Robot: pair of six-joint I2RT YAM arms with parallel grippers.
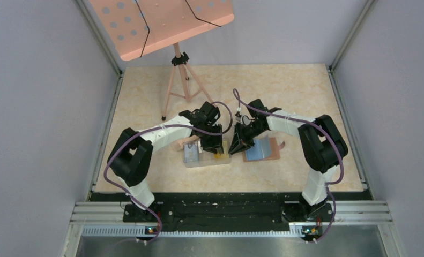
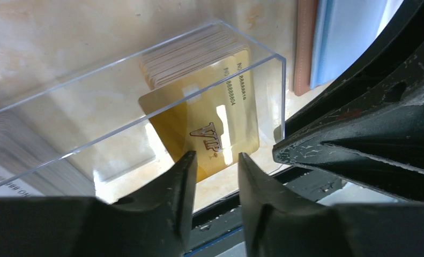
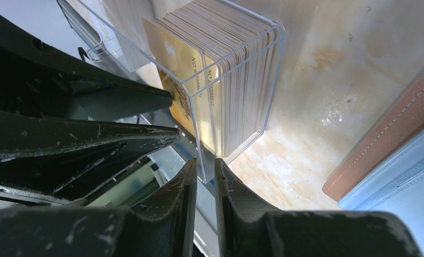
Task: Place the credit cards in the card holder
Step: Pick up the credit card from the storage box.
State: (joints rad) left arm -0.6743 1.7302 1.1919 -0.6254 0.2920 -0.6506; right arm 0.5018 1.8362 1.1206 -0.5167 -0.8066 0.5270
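The gold VIP card sits shifted off the card beneath, so next my left gripper grips the gold VIP card's lower corner point(image 2: 203, 174) and slides it toward the box's end.
A clear box point(image 1: 207, 159) holds a stack of yellow-orange credit cards point(image 3: 236, 64) and a pale stack point(image 2: 6, 155). One gold card marked VIP point(image 2: 209, 123) leans out of the yellow stack, tilted. My left gripper point(image 2: 215, 156) is at this card's lower edge, its jaws apart with nothing between them; its left fingertip point(image 2: 185, 163) covers the card's corner. My right gripper point(image 3: 204, 163) is closed narrowly on the box's corner wall point(image 3: 201, 160). The card holder point(image 1: 260, 150), brown outside and pale blue inside, lies open just right of the box.
A pink music stand point(image 1: 166, 21) on a tripod point(image 1: 180, 80) stands at the back left of the table. The two grippers point(image 1: 216, 144) point(image 1: 235, 147) are close together over the box. Grey walls enclose the table on three sides.
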